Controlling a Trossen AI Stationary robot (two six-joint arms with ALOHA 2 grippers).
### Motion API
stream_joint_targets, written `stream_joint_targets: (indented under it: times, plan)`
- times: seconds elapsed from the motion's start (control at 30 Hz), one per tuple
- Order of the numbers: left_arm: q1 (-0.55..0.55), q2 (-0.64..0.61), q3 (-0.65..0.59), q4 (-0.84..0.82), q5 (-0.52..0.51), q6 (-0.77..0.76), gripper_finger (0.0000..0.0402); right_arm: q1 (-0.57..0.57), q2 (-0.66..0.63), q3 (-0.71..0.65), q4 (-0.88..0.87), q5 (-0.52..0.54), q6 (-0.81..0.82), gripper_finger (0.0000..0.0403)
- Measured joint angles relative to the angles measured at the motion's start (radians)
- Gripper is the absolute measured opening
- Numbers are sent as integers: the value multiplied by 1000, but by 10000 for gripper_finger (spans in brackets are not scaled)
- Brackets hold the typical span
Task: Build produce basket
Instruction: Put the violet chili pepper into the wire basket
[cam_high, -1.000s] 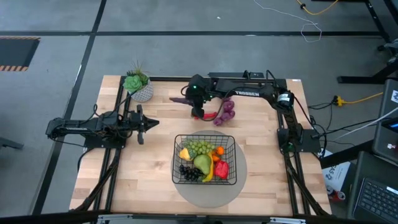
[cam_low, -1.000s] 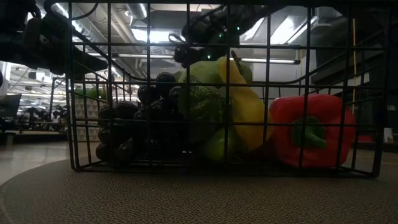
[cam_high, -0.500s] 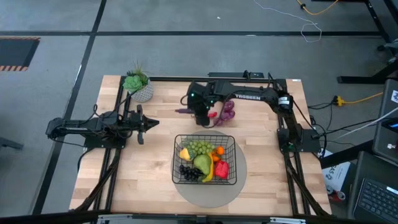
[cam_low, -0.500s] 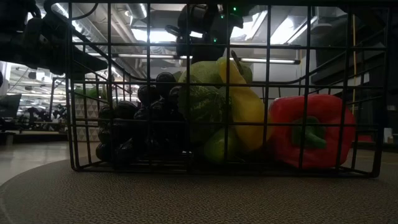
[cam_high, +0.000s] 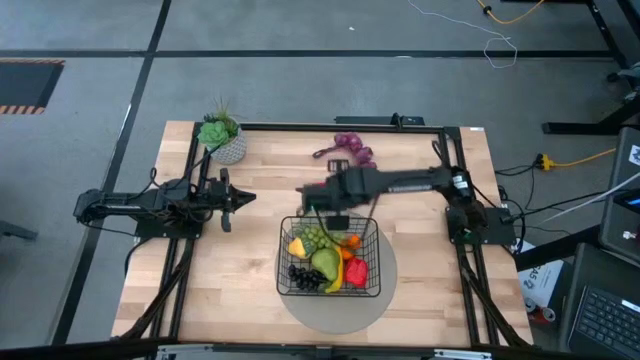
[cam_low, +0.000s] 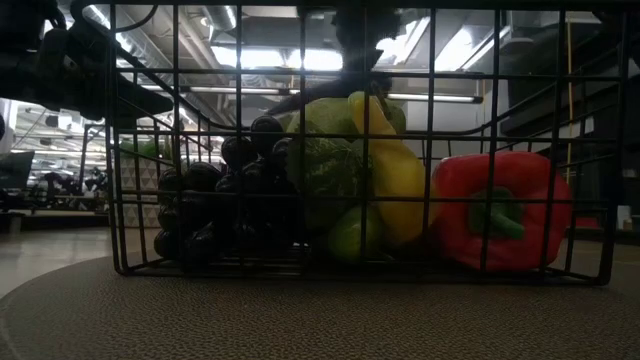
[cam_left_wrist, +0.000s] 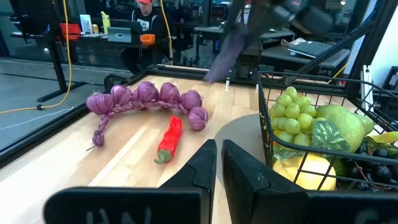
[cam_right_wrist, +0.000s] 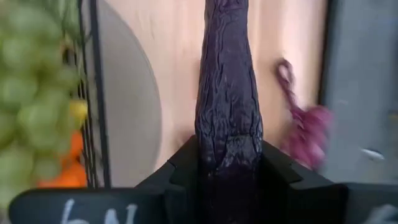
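Next, I let go of the purple vegetable with my right gripper across the banana (cam_high: 343, 274) between the pear and the red pepper.
The black wire basket (cam_high: 330, 255) stands on a round grey mat (cam_high: 385, 290) and holds green grapes (cam_high: 320, 238), a pear, a banana, dark grapes (cam_low: 215, 205) and a red pepper (cam_low: 500, 210). My right gripper (cam_high: 320, 206) hangs over the basket's far rim, shut on a long, dark purple, wrinkled vegetable (cam_right_wrist: 227, 74). A purple braid of bulbs (cam_high: 350, 150) and a red chili (cam_left_wrist: 169, 138) lie on the wood beyond the basket. My left gripper (cam_high: 232, 197) waits at the table's left, shut and with nothing in it. My right gripper pinches the purple vegetable's thick end (cam_right_wrist: 227, 140) between its two fingers (cam_right_wrist: 186, 165). The fingers slant downward from the table's right side. The vegetable sticks out past the fingertips, lifted clear of the table and of the basket.
A white pot with a green succulent (cam_high: 222, 138) stands at the far left corner. Black frame rails (cam_high: 190, 260) run along the table's left and right sides. Bare wood (cam_high: 250, 260) lies between the basket and the left rail.
My right gripper has swung from the table's far middle toward the near edge and risen, tipping further downward, and carried the purple vegetable over the basket's far rim. The braid that the arm covered before now shows.
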Motion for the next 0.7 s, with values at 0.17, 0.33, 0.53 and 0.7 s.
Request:
stream_joint_targets:
  times: [0.17,0.33,0.53,0.7]
  plan:
    - [0,0,0,0,0,0,19,85,0,90,-199,256,126,97]
    - [0,0,0,-2,0,0,19,114,-81,123,-181,217,164,97]
    - [0,0,0,-2,0,0,19,160,-230,114,-188,129,234,97]
    - [0,0,0,-2,0,0,19,241,-325,114,-187,16,289,97]
